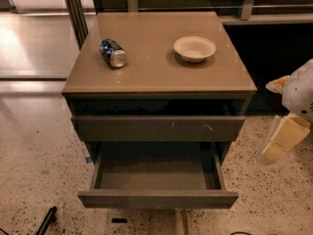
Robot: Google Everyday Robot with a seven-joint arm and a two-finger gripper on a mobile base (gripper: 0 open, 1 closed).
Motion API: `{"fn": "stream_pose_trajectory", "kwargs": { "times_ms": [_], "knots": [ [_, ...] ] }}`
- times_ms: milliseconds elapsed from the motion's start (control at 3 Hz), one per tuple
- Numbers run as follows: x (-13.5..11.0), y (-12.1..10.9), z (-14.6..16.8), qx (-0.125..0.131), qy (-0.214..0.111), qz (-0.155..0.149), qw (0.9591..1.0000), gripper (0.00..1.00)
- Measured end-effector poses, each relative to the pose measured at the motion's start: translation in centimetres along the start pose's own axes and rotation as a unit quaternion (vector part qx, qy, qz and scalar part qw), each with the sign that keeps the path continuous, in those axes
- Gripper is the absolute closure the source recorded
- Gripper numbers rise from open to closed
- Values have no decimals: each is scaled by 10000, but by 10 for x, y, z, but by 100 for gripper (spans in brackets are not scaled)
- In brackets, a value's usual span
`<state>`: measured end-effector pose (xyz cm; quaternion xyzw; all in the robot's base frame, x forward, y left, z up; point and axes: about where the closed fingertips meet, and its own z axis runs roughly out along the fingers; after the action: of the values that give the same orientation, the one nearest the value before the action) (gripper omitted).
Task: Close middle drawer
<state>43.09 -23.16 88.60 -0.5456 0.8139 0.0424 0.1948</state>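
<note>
Next, my gripper will go down and close beside the pulled-out middle drawer, and then go to the drawer's front corner (229,199), on the side closest to my gripper.
The middle drawer (157,199) is pulled far out of the brown cabinet (156,84). Its plain dark front faces me and its grey flat floor (155,175) is bare. Above it, the drawer front with pale scratch marks (157,129) stands out a little. My gripper (279,142), with pale yellow fingers under a white wrist (299,89), hangs in the air to the right of the cabinet. It is level with the drawers and touches nothing.
A blue can (113,53) lies on its side and a white bowl (194,48) stands on the cabinet top. A dark opening (274,58) lies right of the cabinet. Speckled floor (34,155) surrounds it. A black object (46,219) lies at bottom left.
</note>
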Motion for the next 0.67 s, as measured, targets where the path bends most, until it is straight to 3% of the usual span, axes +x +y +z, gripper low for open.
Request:
{"fn": "stream_pose_trajectory", "kwargs": {
  "times_ms": [667],
  "knots": [
    [46, 4, 80, -594, 104, 486, 9970, 0]
  ]
}}
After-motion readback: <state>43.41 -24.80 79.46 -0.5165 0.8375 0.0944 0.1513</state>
